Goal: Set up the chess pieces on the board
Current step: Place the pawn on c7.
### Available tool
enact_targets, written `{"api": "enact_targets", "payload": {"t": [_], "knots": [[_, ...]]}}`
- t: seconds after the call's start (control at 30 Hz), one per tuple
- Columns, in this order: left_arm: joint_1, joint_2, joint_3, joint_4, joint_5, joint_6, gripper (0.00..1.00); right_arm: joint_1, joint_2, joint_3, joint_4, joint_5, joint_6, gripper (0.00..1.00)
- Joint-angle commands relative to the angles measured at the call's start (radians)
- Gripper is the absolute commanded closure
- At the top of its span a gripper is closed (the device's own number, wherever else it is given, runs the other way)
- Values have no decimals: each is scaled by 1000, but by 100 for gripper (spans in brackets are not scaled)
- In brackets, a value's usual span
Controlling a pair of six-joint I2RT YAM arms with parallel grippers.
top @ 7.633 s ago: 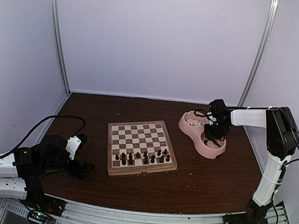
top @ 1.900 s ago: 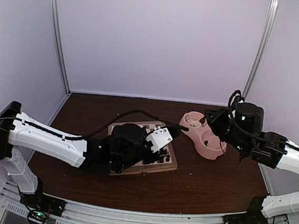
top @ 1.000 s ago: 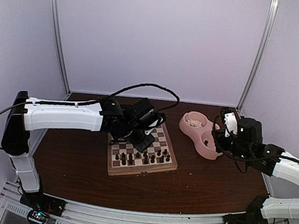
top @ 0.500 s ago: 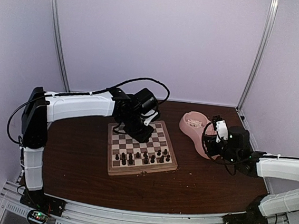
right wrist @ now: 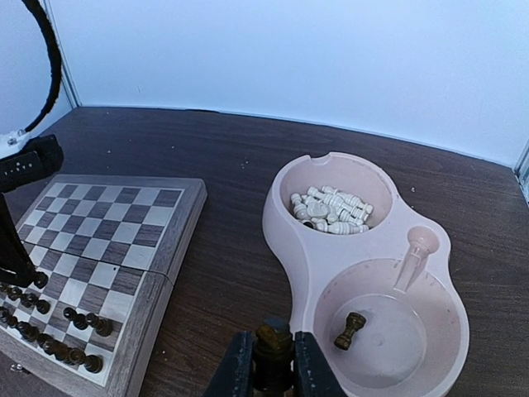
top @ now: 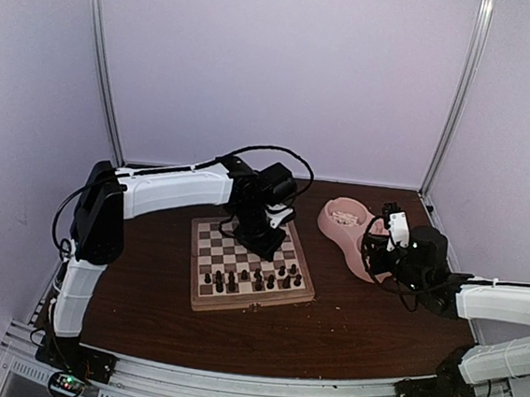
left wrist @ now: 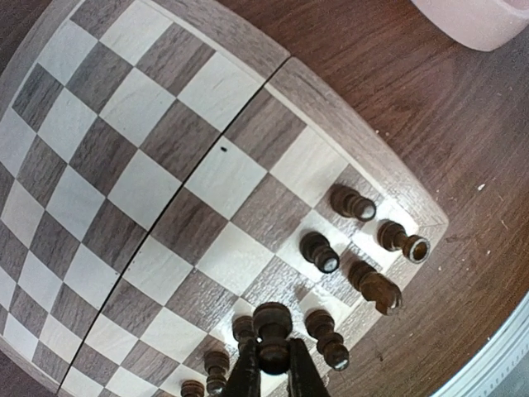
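I should let go of the dark chess piece with my left gripper on the empty square in the inner row of dark pieces (top: 269, 275) (left wrist: 279, 284).
The board (top: 251, 301) lies mid-table with several dark chess pieces (top: 250, 278) on its two near rows. My left gripper (top: 264, 243) hangs above the board's right half, shut on a dark chess piece (left wrist: 273, 329). In the left wrist view, that piece hovers over the near right corner squares, where other dark pieces (left wrist: 319, 251) stand. My right gripper (right wrist: 273, 365) is shut on another dark piece (right wrist: 273, 341), raised well above the table at the pink bowl (right wrist: 285, 223).
The pink double bowl (top: 330, 229) sits right of the board. Its far cup holds several cream-white pieces (right wrist: 332, 210); its near cup holds one dark piece (right wrist: 350, 330). The left arm's cable (top: 279, 153) loops above the board. Enclosure walls stand close behind and at both sides.
The left arm has swung to the right over the board's far right part, still gripping its piece. The right gripper has risen from the bowl.
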Motion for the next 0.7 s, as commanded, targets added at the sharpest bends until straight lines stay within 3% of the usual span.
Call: {"api": "enact_targets", "payload": {"t": [0.0,0.67], "knots": [[-1,31,56,-65,4,13,99,-4,-16,-7,20,36,23,100],[-1,124,126,-119,46,27,97,-4,-23,-1,-6,72,26,100]]}}
